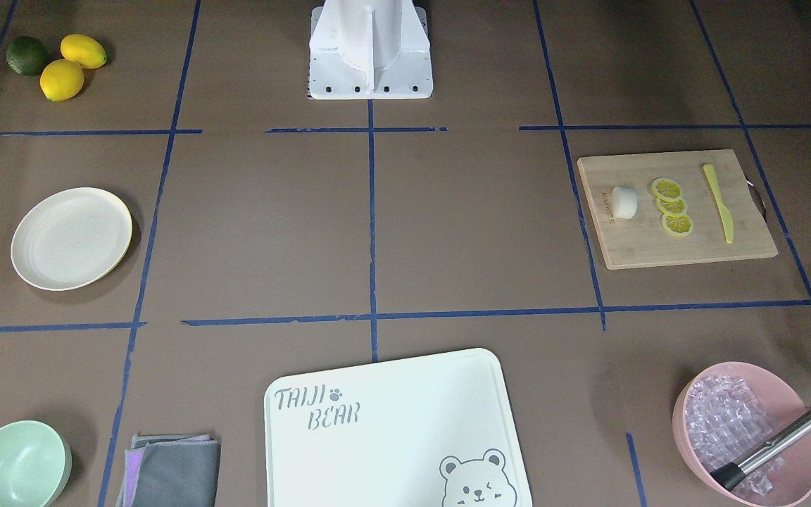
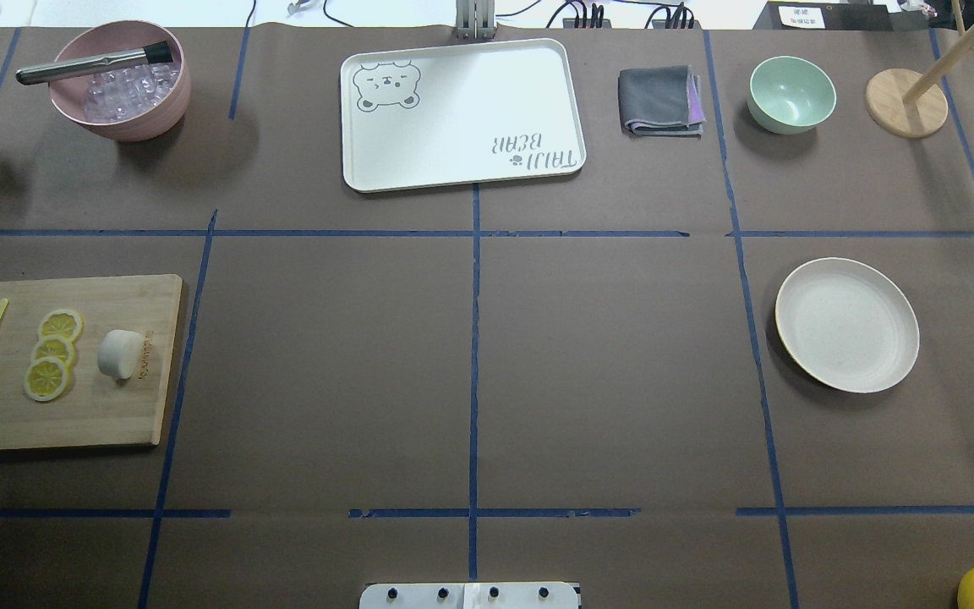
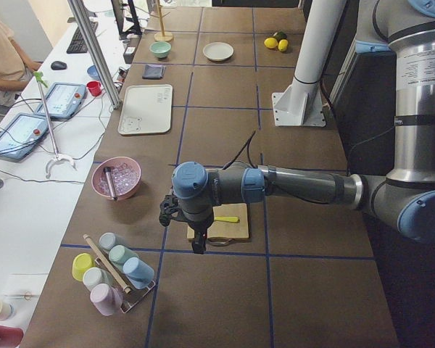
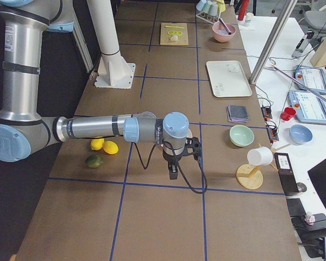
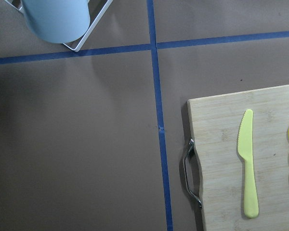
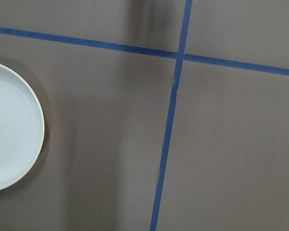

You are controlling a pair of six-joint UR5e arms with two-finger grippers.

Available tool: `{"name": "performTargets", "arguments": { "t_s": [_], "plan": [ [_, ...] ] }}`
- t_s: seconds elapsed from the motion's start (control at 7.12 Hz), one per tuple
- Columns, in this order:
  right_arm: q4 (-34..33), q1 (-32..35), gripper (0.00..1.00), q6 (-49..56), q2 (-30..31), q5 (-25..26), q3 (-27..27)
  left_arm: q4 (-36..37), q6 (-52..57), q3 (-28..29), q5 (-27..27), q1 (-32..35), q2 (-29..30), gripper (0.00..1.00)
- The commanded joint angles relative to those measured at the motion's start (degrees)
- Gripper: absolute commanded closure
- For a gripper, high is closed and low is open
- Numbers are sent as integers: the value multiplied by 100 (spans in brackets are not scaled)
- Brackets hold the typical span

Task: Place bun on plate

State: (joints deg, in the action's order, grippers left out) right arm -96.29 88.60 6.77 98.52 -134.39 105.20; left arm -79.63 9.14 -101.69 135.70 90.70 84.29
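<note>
Next, my right gripper goes to the cream plate's rim [image 1: 14, 241] [image 6: 43, 127], on the side farthest from the cutting board, and closes there.
The bun [image 1: 624, 202] lies on a wooden cutting board [image 1: 680, 250] beside lemon slices [image 1: 671, 206] and a yellow knife [image 1: 720, 204]; overhead, the bun [image 2: 120, 353] is at the far left. The cream plate [image 2: 846, 325] sits bare at the right, and its rim [image 6: 9, 125] shows in the right wrist view. My left gripper [image 3: 197, 243] hangs past the board's handle end and appears only in the left side view. My right gripper [image 4: 174, 173] hangs beyond the plate, seen only from the right side. Whether either is open or shut I cannot tell.
A pink bowl [image 2: 119, 80] of ice with a metal tool, a white bear tray [image 2: 462, 114], a grey cloth [image 2: 660, 101] and a mint bowl [image 2: 791, 93] line the far edge. Lemons and a lime [image 1: 60, 60], a cup rack [image 3: 112, 272] and a wooden stand [image 2: 905, 101] stand at the table's ends.
</note>
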Motion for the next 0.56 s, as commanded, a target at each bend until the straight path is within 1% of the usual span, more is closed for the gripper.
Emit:
{"name": "performTargets", "arguments": {
  "t_s": [0.0,0.14,0.28,0.42],
  "plan": [
    [-4,0,0,0,0,-9,0,0,-9,-9,9,0,17,0],
    [4,-35,0,-35,-17,-17,0,0,-9,0,18,0,18,0],
    [22,-314,1,-357,-105,-17,9,0,-9,0,18,0,0,0],
    [579,-647,1,-952,-236,-9,-69,0,-9,9,26,0,0,0]
  ]
}}
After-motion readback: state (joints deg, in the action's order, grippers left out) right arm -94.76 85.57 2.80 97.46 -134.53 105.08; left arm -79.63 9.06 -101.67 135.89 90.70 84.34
